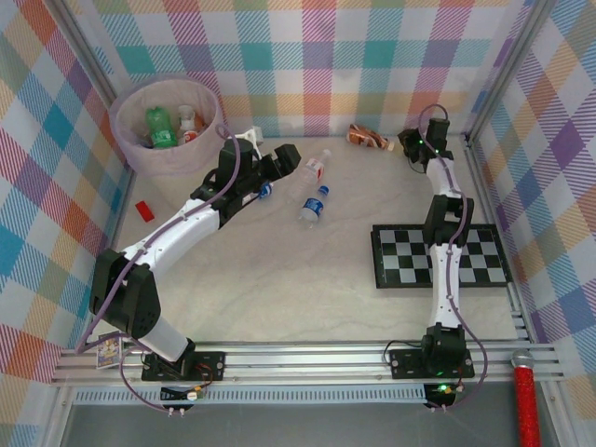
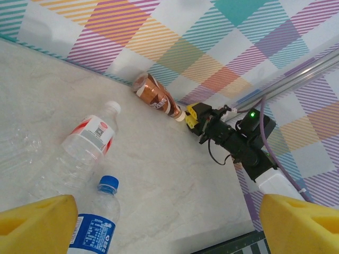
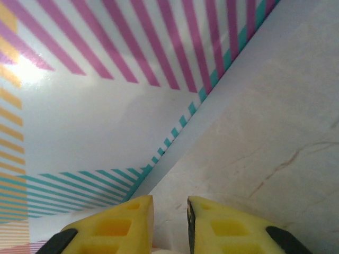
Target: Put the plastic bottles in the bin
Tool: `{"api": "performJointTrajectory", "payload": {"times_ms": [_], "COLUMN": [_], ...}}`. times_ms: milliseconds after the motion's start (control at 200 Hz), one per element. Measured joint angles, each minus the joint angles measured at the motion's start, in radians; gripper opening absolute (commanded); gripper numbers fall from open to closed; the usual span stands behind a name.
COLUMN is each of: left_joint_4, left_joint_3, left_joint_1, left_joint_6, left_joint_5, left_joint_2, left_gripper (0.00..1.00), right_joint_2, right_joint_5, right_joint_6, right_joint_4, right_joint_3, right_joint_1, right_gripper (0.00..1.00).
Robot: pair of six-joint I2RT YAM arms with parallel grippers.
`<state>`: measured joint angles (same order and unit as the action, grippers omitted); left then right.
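Note:
I can see my right gripper is only at the brown-wrapped bottle's white cap, so I will open it, move it farther along the bottle and close it around the bottle's neck (image 1: 386, 145).
The bin (image 1: 126, 140) stands at the back left with a green bottle (image 1: 160, 128) and others inside. A red-labelled clear bottle (image 1: 315, 168) (image 2: 90, 138) and a blue-labelled bottle (image 1: 314, 205) (image 2: 97, 225) lie mid-table. Another clear bottle (image 2: 16, 153) lies partly under my left arm. My left gripper (image 1: 284, 165) (image 2: 169, 233) hovers open over them, with nothing between its fingers. A brown-wrapped bottle (image 1: 366, 138) (image 2: 156, 98) lies by the back wall. My right gripper (image 1: 402, 144) (image 2: 193, 117) (image 3: 170, 203) is closing beside that bottle's white cap end.
A small flat red block (image 1: 143, 210) lies left of my left arm. The black-and-white checkerboard (image 1: 400, 256) lies at the right under my right arm. Checked walls and metal rails enclose the table. A red-handled tool (image 1: 526, 400) lies outside the front rail.

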<state>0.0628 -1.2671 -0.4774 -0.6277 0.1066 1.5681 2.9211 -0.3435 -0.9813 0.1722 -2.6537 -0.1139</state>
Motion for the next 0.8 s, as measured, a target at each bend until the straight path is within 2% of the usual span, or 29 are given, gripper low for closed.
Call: {"api": "performJointTrajectory", "payload": {"times_ms": [225, 500, 630, 800], "left_joint_4": [0.007, 0.018, 0.015, 0.008], "left_joint_3": [0.007, 0.019, 0.024, 0.036], "left_joint_1": [0.000, 0.000, 0.000, 0.000], "left_joint_6": [0.000, 0.000, 0.000, 0.002], "left_joint_5": [0.000, 0.000, -0.003, -0.016], "left_joint_2": [0.000, 0.000, -0.005, -0.046], "left_gripper": [0.89, 0.89, 0.89, 0.89], "right_joint_2": [0.015, 0.010, -0.041, -0.167], "right_joint_5": [-0.053, -0.120, -0.139, -0.165], "right_joint_6": [-0.016, 0.041, 0.095, 0.190], "right_joint_4": [-0.019, -0.034, -0.056, -0.063], "right_joint_3": [-0.004, 0.027, 0.121, 0.328], "right_joint_1": [-0.007, 0.001, 0.007, 0.044], "right_gripper": [0.15, 0.11, 0.11, 0.11]}}
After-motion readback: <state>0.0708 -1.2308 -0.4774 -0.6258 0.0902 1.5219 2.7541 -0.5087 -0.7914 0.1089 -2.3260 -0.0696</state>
